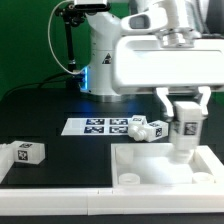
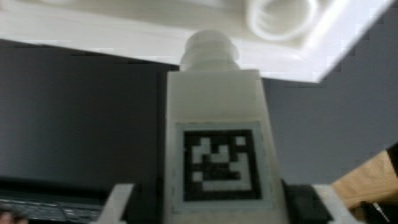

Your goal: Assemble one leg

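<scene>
My gripper is going to release the white leg, standing upright in the panel's near corner hole [image 1: 202, 179] [image 2: 285, 16] closest to the leg.
My gripper [image 1: 184, 112] is shut on a white leg [image 1: 184, 132] with a black-and-white marker tag and holds it upright over the large flat white panel [image 1: 140, 168], near its far right corner. In the wrist view the leg [image 2: 217, 130] fills the middle, its narrow peg end pointing toward the panel [image 2: 160, 35] and a round corner hole [image 2: 279, 15]. The fingers [image 2: 125, 205] press on both sides of the leg. Three more legs lie on the table: one [image 1: 25, 152] at the exterior view's left and two [image 1: 147, 127] behind the panel.
The marker board [image 1: 100, 126] lies flat on the black table behind the panel. The robot's white base [image 1: 105, 50] and a black stand [image 1: 68, 40] are at the back. Another round hole [image 1: 128, 180] sits at the panel's near left corner.
</scene>
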Tool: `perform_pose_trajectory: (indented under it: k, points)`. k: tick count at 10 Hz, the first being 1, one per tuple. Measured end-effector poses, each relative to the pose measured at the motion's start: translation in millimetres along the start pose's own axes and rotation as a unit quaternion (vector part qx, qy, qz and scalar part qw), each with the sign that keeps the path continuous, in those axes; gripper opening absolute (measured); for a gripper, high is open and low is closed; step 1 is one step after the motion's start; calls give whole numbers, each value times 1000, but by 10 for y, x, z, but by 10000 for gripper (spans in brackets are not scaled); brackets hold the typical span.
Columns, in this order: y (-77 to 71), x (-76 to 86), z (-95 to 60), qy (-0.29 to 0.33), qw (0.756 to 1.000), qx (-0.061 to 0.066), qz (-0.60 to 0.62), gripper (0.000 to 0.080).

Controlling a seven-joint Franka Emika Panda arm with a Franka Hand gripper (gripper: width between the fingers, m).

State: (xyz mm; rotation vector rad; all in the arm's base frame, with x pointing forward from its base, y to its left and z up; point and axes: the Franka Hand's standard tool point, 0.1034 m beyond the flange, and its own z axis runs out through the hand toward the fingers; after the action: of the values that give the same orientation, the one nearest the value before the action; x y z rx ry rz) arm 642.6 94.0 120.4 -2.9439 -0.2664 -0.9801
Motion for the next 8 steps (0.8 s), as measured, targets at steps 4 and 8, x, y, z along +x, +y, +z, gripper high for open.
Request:
perform_pose_trajectory:
  k: [4, 8]
  points:
    - [-2, -27, 13, -2, 1000, 0, 4, 285]
    - [-108, -222, 161, -11, 1000, 6, 4, 285]
